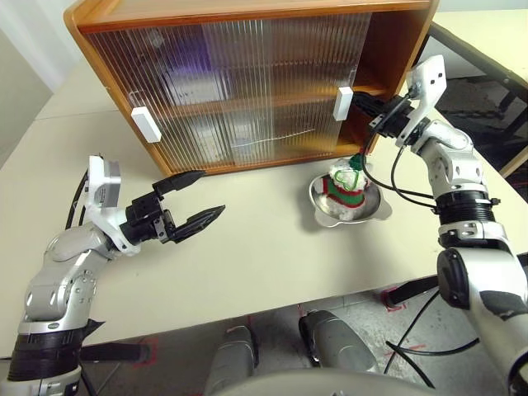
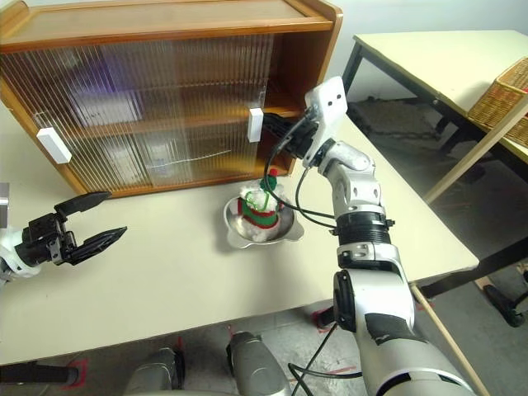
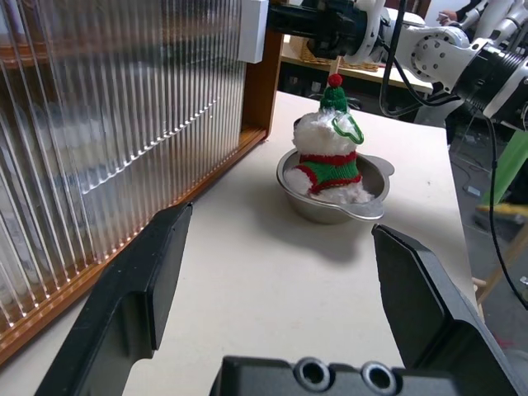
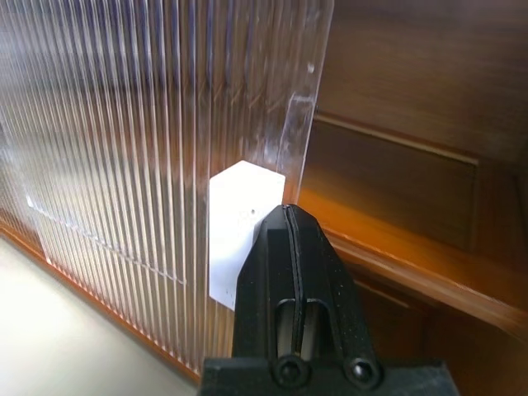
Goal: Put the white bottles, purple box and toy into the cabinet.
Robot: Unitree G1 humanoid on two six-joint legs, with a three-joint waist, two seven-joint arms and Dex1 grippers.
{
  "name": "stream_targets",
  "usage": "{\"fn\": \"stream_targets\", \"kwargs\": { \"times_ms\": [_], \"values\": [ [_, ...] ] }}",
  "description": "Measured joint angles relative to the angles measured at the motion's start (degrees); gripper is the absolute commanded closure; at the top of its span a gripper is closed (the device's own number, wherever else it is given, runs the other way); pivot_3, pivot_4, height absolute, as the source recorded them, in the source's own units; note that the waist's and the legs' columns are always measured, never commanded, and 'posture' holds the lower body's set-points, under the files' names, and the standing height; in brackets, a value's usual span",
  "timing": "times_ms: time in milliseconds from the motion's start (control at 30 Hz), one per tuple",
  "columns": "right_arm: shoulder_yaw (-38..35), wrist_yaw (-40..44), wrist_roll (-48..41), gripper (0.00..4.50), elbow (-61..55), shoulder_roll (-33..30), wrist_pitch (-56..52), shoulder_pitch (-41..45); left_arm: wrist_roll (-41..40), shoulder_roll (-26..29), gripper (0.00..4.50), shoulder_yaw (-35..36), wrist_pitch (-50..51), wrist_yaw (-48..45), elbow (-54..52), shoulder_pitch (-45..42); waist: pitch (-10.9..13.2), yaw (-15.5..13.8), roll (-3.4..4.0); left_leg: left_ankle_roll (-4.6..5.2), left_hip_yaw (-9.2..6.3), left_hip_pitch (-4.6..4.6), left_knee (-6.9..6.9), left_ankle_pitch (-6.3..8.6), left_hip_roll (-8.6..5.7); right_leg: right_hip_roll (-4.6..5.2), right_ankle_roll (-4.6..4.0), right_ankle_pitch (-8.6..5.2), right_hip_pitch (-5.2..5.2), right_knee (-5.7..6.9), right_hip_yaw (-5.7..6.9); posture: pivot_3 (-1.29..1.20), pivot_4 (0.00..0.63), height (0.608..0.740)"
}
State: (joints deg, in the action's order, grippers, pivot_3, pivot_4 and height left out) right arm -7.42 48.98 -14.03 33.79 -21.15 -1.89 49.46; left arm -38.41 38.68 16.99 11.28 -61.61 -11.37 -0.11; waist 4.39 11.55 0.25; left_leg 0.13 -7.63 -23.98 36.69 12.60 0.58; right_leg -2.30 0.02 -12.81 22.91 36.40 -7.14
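Observation:
My right gripper should push the white handle at its tip left, toward the middle of the cabinet's front (image 1: pixel 284 111) (image 4: pixel 120 175).
The toy (image 1: pixel 344 183), a white plush in a red-and-green knit with a green hat, sits in a steel bowl (image 1: pixel 375 210) on the table in front of the cabinet (image 1: pixel 247 16). The cabinet's ribbed doors cover its left and middle, and its right end stands open. My right gripper (image 1: pixel 355 102) is shut, its tip against the right side of the right door's white handle (image 4: pixel 239 216). My left gripper (image 1: pixel 213 192) hovers open and holds nothing over the table, left of the bowl. A purple blur (image 1: pixel 191 59) behind the upper door may be the purple box. The white bottles are hidden.
A second white handle (image 1: pixel 146 124) sits on the left door. The cream table (image 1: pixel 247 264) stretches between my left gripper and the bowl. Another table (image 2: pixel 429 58) with a wicker basket (image 2: pixel 505 95) stands off to the right, across a gap of floor.

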Motion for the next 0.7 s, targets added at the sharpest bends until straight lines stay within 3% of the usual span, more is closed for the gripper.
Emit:
{"fn": "stream_targets", "kwargs": {
  "times_ms": [700],
  "values": [
    [3.73, -0.95, -1.74, 4.47, -3.08, 10.55, -1.82, 0.0, -0.33, -0.23, 0.0, 0.26, -0.03, 0.95, -0.01, -0.57, 0.0, -0.15, 0.0, -0.01, -0.01, -0.04, -0.06, 0.0, 0.02, -0.01, -0.15, -0.02, 0.17, 0.13, 0.02, -0.2, 0.086, 0.74]
  ]
}}
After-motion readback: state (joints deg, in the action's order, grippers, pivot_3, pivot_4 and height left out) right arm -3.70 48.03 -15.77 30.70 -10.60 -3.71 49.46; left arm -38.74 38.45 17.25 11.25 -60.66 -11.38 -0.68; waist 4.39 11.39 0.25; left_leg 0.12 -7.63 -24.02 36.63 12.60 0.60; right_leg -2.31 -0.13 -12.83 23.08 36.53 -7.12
